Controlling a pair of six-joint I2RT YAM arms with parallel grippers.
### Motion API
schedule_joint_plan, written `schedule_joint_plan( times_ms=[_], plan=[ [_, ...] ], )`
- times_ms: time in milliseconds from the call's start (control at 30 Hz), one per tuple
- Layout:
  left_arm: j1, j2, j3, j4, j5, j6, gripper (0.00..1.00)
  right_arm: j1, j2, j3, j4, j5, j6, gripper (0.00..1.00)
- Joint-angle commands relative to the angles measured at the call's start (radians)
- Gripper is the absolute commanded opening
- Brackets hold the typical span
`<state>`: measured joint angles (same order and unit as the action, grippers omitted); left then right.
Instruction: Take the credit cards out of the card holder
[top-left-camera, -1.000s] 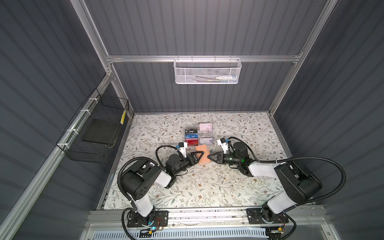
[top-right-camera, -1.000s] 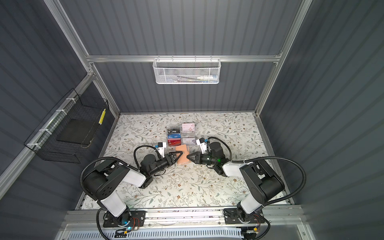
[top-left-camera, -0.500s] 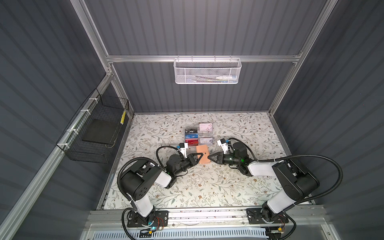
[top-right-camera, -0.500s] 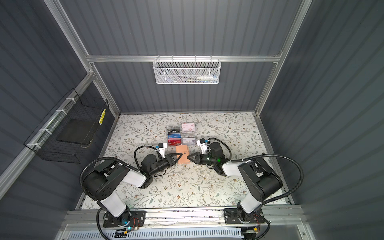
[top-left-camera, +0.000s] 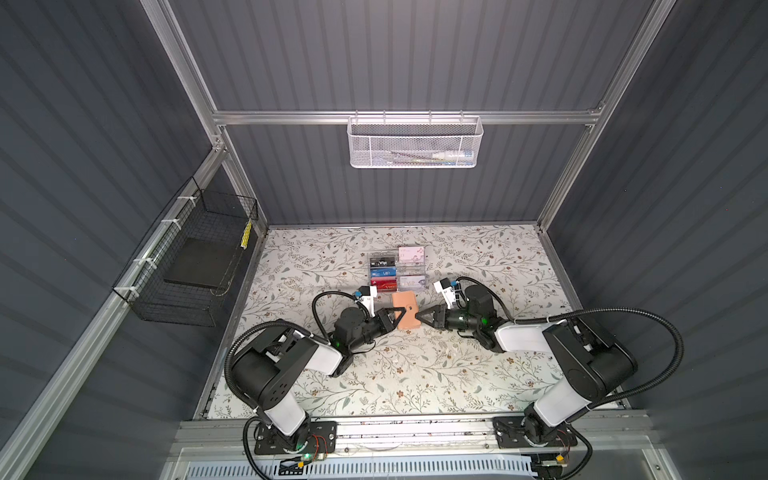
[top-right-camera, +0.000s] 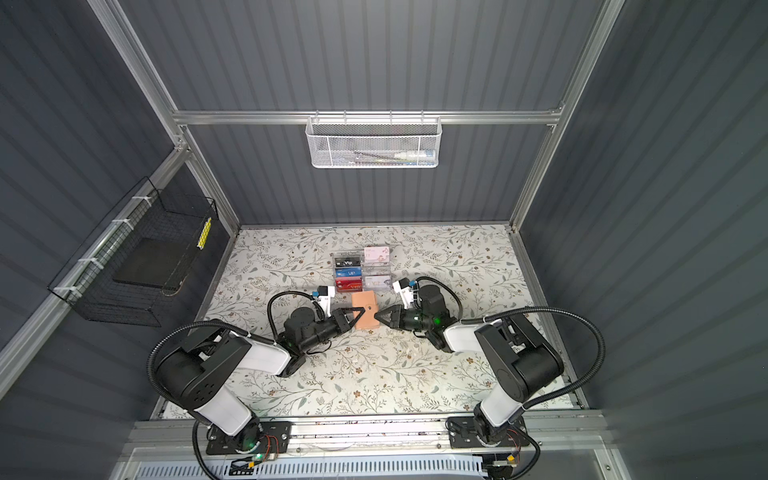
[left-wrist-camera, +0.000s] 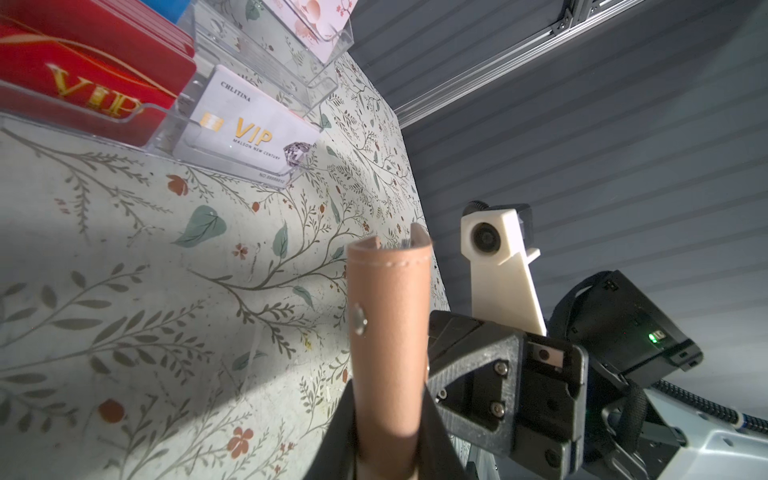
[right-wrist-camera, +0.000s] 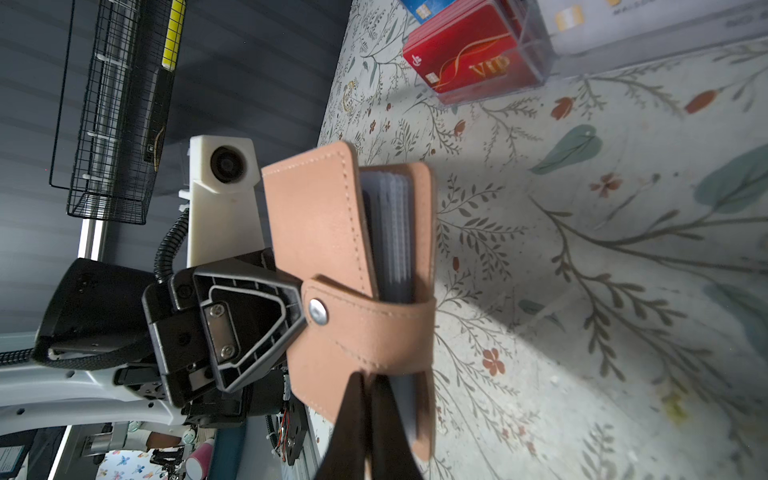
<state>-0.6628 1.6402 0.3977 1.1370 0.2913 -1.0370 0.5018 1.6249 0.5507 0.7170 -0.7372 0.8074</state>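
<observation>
The cover's edge below the fastened snap tab is in my right gripper, so next the gripper opens, backs off and takes the tab itself (right-wrist-camera: 396, 329) to pull it loose.
The card holder (top-left-camera: 404, 305) is a peach booklet wallet at mid-table between both arms, its snap tab fastened. My left gripper (top-left-camera: 400, 319) is shut on its rounded spine (left-wrist-camera: 388, 332), one jaw on each side. My right gripper (top-left-camera: 420, 317) comes from the opposite side and is shut on the open edge of the top cover (right-wrist-camera: 324, 232), just below the tab. Grey plastic sleeves (right-wrist-camera: 390, 232) show between the covers. The credit cards inside are hidden. In both top views the holder (top-right-camera: 365, 309) sits between the two gripper tips.
A clear acrylic rack (top-left-camera: 397, 272) with red, blue, black and pale VIP cards stands just behind the holder, close to both wrists. A black wire basket (top-left-camera: 195, 266) hangs on the left wall. A white mesh basket (top-left-camera: 415, 143) hangs on the back wall.
My left gripper's jaws have closed in on the holder's spine. The right gripper stays shut on the cover, and the holder has hardly moved.
</observation>
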Motion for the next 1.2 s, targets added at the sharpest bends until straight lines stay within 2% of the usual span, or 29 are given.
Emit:
schedule_joint_plan(
  times_ms=[0,100,200,467,600,700,967,1100,1167],
  plan=[
    [-0.034,-0.05,0.053,-0.037,0.068,0.049,0.01,-0.003,-0.009,0.023,-0.018,0.029,-0.024,0.07],
    [-0.035,-0.069,0.064,-0.106,0.057,0.081,0.0,-0.004,-0.036,0.024,-0.067,0.061,-0.056,0.17],
    [-0.037,-0.097,0.098,-0.252,0.046,0.137,0.0,-0.009,-0.075,0.029,-0.149,0.114,-0.098,0.26],
    [-0.038,-0.215,0.209,-0.676,-0.091,0.303,0.0,-0.009,-0.191,0.023,-0.311,0.262,-0.189,0.53],
    [-0.044,-0.245,0.276,-0.851,-0.178,0.387,0.0,-0.003,-0.273,0.023,-0.396,0.358,-0.237,0.75],
    [-0.049,-0.26,0.315,-0.941,-0.247,0.43,0.0,0.021,-0.339,0.042,-0.49,0.485,-0.283,0.99],
    [-0.095,-0.262,0.416,-1.034,-0.401,0.485,0.0,0.087,-0.414,0.225,-0.725,0.678,-0.325,0.99],
    [-0.167,-0.251,0.449,-1.028,-0.518,0.488,0.0,0.092,-0.343,0.311,-0.752,0.648,-0.324,0.99],
    [-0.197,-0.243,0.455,-1.011,-0.549,0.483,0.0,0.096,-0.317,0.298,-0.712,0.623,-0.323,0.99]
  ],
)
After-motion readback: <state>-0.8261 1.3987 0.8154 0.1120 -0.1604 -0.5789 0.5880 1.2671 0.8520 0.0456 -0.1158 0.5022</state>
